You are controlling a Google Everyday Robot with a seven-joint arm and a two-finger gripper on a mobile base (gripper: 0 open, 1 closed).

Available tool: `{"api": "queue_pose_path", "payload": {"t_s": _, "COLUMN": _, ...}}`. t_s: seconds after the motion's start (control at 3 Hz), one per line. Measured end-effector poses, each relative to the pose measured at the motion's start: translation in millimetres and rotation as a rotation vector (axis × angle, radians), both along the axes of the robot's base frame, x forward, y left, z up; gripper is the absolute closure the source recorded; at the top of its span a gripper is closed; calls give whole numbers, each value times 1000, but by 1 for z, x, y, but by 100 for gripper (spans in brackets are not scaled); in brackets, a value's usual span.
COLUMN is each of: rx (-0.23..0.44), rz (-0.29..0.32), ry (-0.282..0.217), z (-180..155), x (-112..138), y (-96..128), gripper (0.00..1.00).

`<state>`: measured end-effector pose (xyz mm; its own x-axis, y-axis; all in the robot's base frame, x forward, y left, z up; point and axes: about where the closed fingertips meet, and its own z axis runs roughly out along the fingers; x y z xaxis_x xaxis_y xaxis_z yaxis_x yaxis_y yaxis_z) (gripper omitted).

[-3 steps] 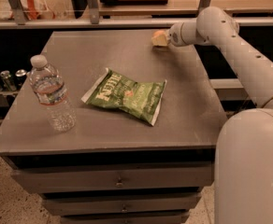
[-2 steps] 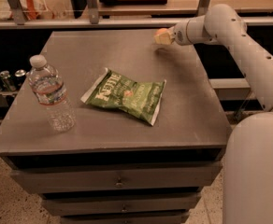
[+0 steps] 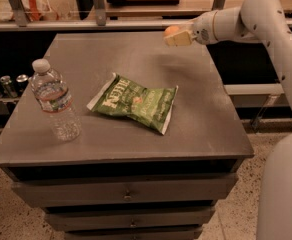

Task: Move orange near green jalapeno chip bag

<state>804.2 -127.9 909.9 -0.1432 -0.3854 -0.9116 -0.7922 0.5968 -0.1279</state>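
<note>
The robot's gripper needs to put the orange down on the tabletop (image 3: 154, 75) just behind the middle of the green jalapeno chip bag.
The green jalapeno chip bag (image 3: 134, 101) lies flat in the middle of the grey tabletop (image 3: 186, 74), its white "Kettle" lettering facing up. My gripper (image 3: 174, 35) hangs over the table's far right part, above the surface and behind and to the right of the bag. It is shut on the orange (image 3: 171, 31), of which only the top shows between the pale fingers. The white arm reaches in from the right edge of the view.
A clear plastic water bottle (image 3: 55, 102) stands upright near the table's left front. The table is a drawer cabinet (image 3: 128, 194). A shelf rail (image 3: 76, 25) with bags and boards runs behind it. Cans (image 3: 6, 84) sit low at the left.
My gripper has lifted the orange off the table's far right corner and carried it up and towards the table's front. The bag and bottle have not moved.
</note>
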Motion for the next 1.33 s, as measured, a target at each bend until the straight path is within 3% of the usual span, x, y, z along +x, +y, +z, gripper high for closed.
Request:
{"api": "queue_pose_path", "payload": {"t_s": 0.67, "rx": -104, "rz": 418, "ry": -44, "z": 4, "x": -75, "y": 46, "gripper": 100}}
{"api": "queue_pose_path", "payload": {"t_s": 1.0, "rx": -173, "rz": 584, "ry": -14, "z": -15, "x": -107, "y": 58, "gripper": 100}}
{"api": "queue_pose_path", "payload": {"t_s": 1.33, "rx": -214, "rz": 692, "ry": 21, "z": -33, "x": -130, "y": 63, "gripper": 100}}
